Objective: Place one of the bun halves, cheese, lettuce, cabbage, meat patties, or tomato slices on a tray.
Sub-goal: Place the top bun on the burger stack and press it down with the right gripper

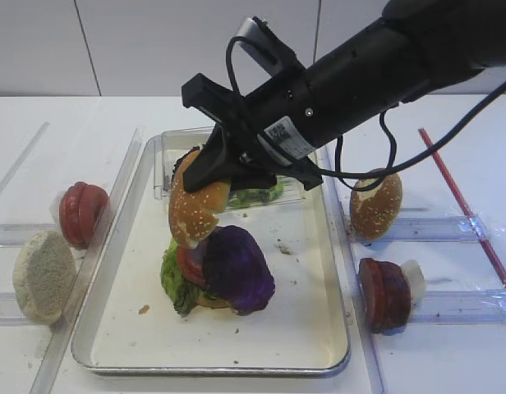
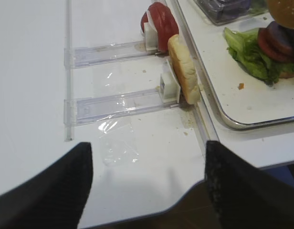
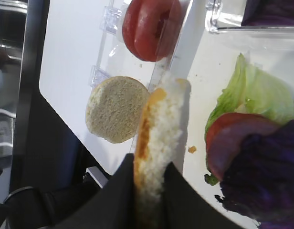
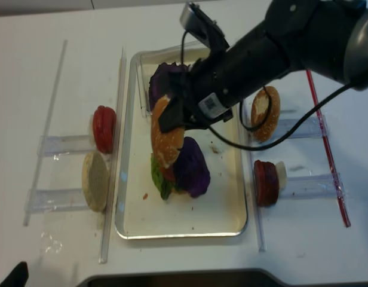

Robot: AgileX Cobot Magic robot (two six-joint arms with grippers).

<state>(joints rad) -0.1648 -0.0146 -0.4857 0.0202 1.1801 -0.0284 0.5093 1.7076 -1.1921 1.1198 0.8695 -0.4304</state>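
The robot's right gripper will set the sesame bun half down on top of the stack of lettuce, tomato and purple cabbage (image 4: 181, 149) (image 3: 261, 131).
My right gripper (image 1: 216, 168) is shut on a sesame bun half (image 1: 195, 209), held on edge between the black fingers (image 3: 123, 191). The bun hangs just above a stack on the metal tray (image 1: 310, 328): green lettuce (image 1: 172, 279), a tomato slice (image 1: 190, 264) and purple cabbage (image 1: 236, 267). The right wrist view shows the bun's white crumb (image 3: 159, 129) beside that lettuce (image 3: 261, 95) and cabbage (image 3: 266, 176). My left gripper (image 2: 149, 148) is open with nothing in it, low over the table's near left edge, away from the tray.
Left of the tray, clear racks hold a pale bun half (image 1: 43, 275) and tomato slices (image 1: 80, 212). Right of it stand another sesame bun half (image 1: 376, 205) and dark red slices (image 1: 384, 294). A clear container (image 1: 167, 168) sits at the tray's back. A red rod (image 1: 462, 205) lies far right.
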